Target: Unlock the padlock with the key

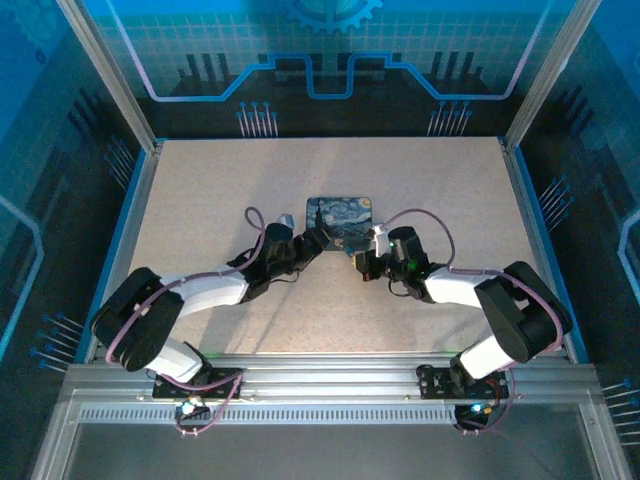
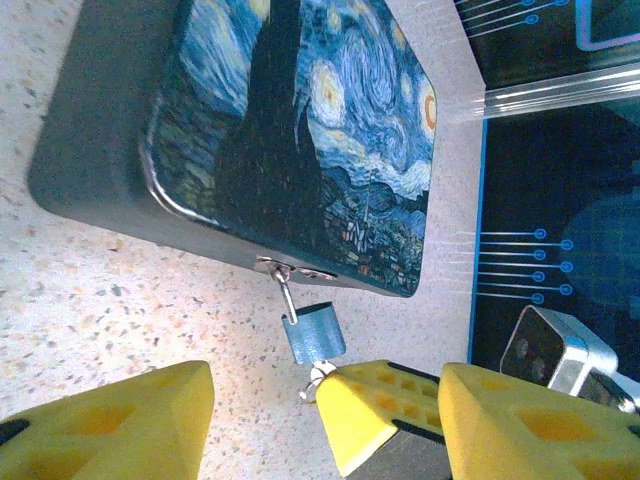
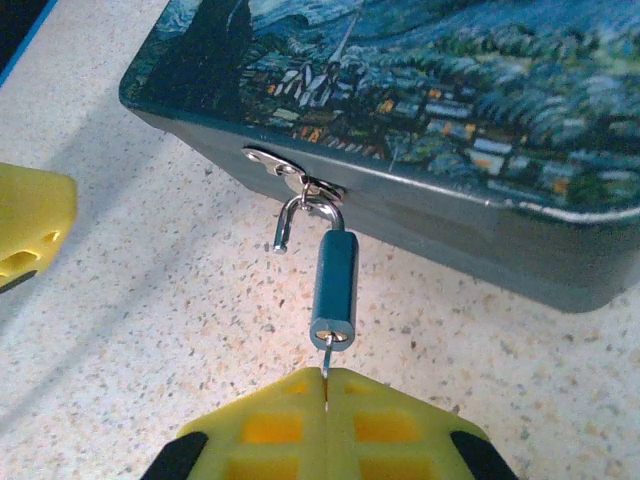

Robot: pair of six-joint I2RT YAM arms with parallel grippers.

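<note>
Next, I leave the key and take the padlock itself (image 3: 337, 280) with my right gripper while my left gripper turns the tin, because the open shackle hooks through the hasp.
A small blue padlock (image 3: 335, 275) hangs from the hasp on the front of the blue swirl-painted tin (image 3: 480, 110). One end of its silvery shackle (image 3: 288, 218) stands free of the body, and the other end is still hooked through the hasp. The thin key (image 3: 326, 358) sits in the keyhole at the padlock's bottom, and my right gripper (image 3: 327, 378) is shut on it. In the left wrist view the padlock (image 2: 315, 335) lies just ahead of my left gripper (image 2: 325, 388), which stands open on either side of the right gripper's fingers (image 2: 365, 425). From above, both grippers (image 1: 318, 240) (image 1: 358, 262) meet at the tin's (image 1: 340, 215) near edge.
The tin lies flat on the speckled table (image 1: 200, 200), near its middle. Metal frame posts and blue panel walls stand round the table's edges (image 1: 520, 200). The left gripper's yellow finger (image 3: 30, 225) shows at the left in the right wrist view.
</note>
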